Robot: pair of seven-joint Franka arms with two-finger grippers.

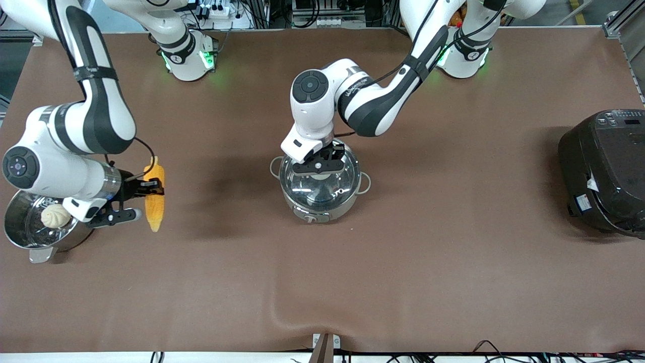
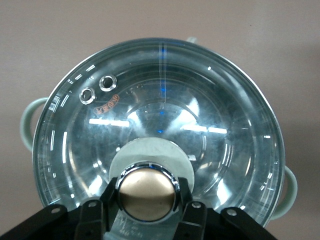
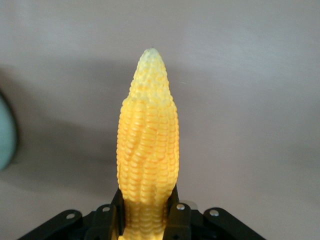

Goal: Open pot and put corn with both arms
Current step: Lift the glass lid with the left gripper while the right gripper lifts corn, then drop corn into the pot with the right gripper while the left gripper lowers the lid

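Note:
I should use my left gripper to set the glass lid down and release it on the table (image 1: pixel 430 220) between the steel pot and the black cooker, nearer the pot.
The steel pot (image 1: pixel 336 209) stands mid-table with its glass lid (image 1: pixel 327 189) on it. My left gripper (image 1: pixel 321 165) is over the lid, shut on the copper lid knob (image 2: pixel 148 192); its fingers (image 2: pixel 110 192) press the knob from both sides. The pot's grey loop handles (image 2: pixel 27 117) show on either side of the lid (image 2: pixel 160 115). My right gripper (image 1: pixel 149 187) is shut on the yellow corn (image 1: pixel 155 199) and holds it above the table, toward the right arm's end. In the right wrist view the corn (image 3: pixel 148 145) points away from the gripper (image 3: pixel 147 212).
A steel steamer pot (image 1: pixel 20 237) with a white bun (image 1: pixel 55 216) in it stands under the right arm's wrist, beside the corn. A large black cooker (image 1: pixel 604 171) stands at the left arm's end of the table. The brown table cover (image 1: pixel 453 262) has a wrinkle near its front edge.

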